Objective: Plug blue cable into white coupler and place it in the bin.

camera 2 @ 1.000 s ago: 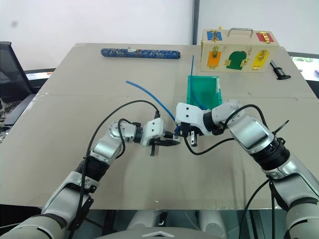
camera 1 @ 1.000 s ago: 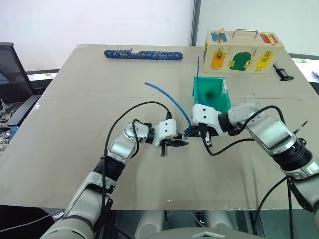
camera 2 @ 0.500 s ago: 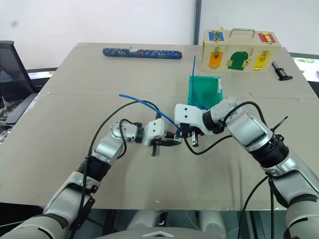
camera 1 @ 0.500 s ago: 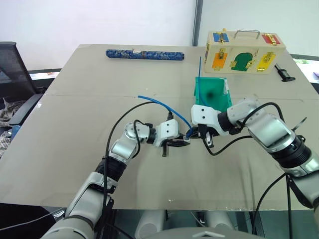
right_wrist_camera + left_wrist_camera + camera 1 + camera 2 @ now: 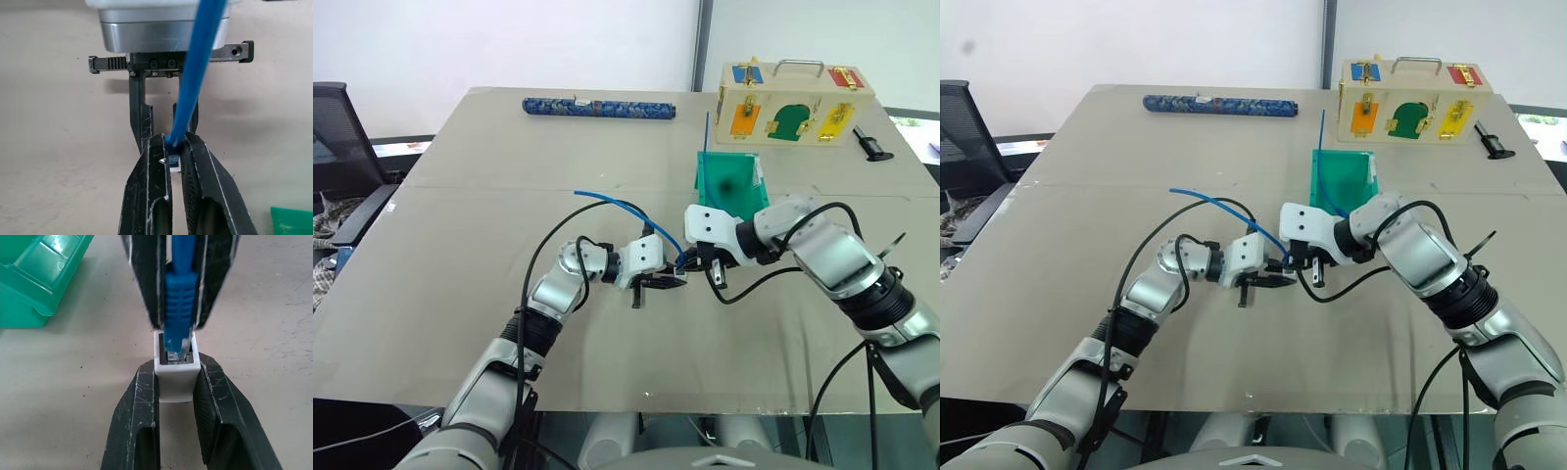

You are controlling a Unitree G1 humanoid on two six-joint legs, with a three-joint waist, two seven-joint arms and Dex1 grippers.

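Next, my left gripper releases the white coupler, along with its blue cable, so that it rests inside the near half of the teal bin (image 5: 738, 200).
My left gripper (image 5: 670, 281) is shut on the white coupler (image 5: 176, 379), a small white block with its socket facing the other gripper. My right gripper (image 5: 173, 144) is shut on the blue cable (image 5: 636, 211)'s plug boot (image 5: 180, 298). The clear plug tip sits inside the coupler's socket. Both grippers meet tip to tip just above the table's middle. From there the cable arcs up and away to the left, ending free. The teal bin (image 5: 751, 201) stands just behind my right gripper.
A straighter thin blue cable (image 5: 707, 132) sticks up from the bin. Behind it stands a pale wooden box (image 5: 793, 103) with coloured latched doors, with a black tool (image 5: 869, 144) to its right. A blue patterned roll (image 5: 597, 107) lies at the far edge. A black chair (image 5: 337, 137) stands on the left.
The cable's free end has swung lower and further left, bending into a tighter arc. Both grippers stay together at the coupler.
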